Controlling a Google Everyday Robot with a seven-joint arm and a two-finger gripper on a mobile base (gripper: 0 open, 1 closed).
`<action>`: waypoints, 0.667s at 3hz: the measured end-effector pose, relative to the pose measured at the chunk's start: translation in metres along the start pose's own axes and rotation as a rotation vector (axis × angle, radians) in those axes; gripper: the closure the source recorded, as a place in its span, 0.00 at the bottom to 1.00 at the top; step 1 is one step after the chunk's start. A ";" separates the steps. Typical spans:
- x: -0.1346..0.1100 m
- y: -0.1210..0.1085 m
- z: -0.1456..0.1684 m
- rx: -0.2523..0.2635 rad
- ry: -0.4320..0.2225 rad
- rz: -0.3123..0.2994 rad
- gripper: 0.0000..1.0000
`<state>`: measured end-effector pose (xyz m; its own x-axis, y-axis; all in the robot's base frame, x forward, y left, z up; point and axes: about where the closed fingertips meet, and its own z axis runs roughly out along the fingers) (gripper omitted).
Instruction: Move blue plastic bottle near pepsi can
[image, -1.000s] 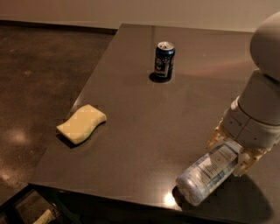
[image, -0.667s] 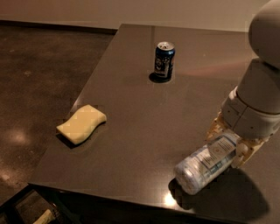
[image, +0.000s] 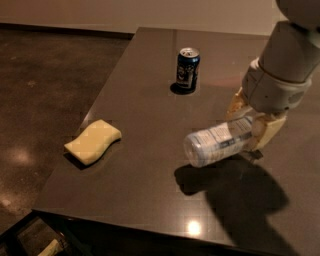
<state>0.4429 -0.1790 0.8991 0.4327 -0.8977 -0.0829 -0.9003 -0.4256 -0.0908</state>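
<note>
My gripper will release the blue plastic bottle on the dark table (image: 209, 95) just in front of the pepsi can. The bottle now hangs above the table.
The blue plastic bottle (image: 218, 142) is clear and ribbed with a pale label. It hangs on its side above the dark table, its base end pointing to the left, and casts a shadow below. My gripper (image: 251, 125) is shut on its far end, with tan fingers (image: 268, 131) on both sides. The cap is hidden behind the gripper. The pepsi can (image: 187, 68) stands upright at the far middle of the table, up and to the left of the bottle, well apart from it.
A yellow sponge (image: 93, 141) lies near the table's left edge. The dark table (image: 135, 185) ends at the front and at the left, with brown floor beyond. My white arm (image: 285, 55) comes in from the upper right.
The gripper has lifted the bottle off the table and carried it left and away from the front edge, towards the can. The can and the sponge have not moved.
</note>
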 end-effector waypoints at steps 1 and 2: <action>0.011 -0.045 0.000 0.048 -0.008 0.092 1.00; 0.022 -0.089 0.006 0.096 -0.010 0.175 1.00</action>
<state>0.5324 -0.1602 0.8997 0.2707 -0.9557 -0.1156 -0.9536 -0.2498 -0.1681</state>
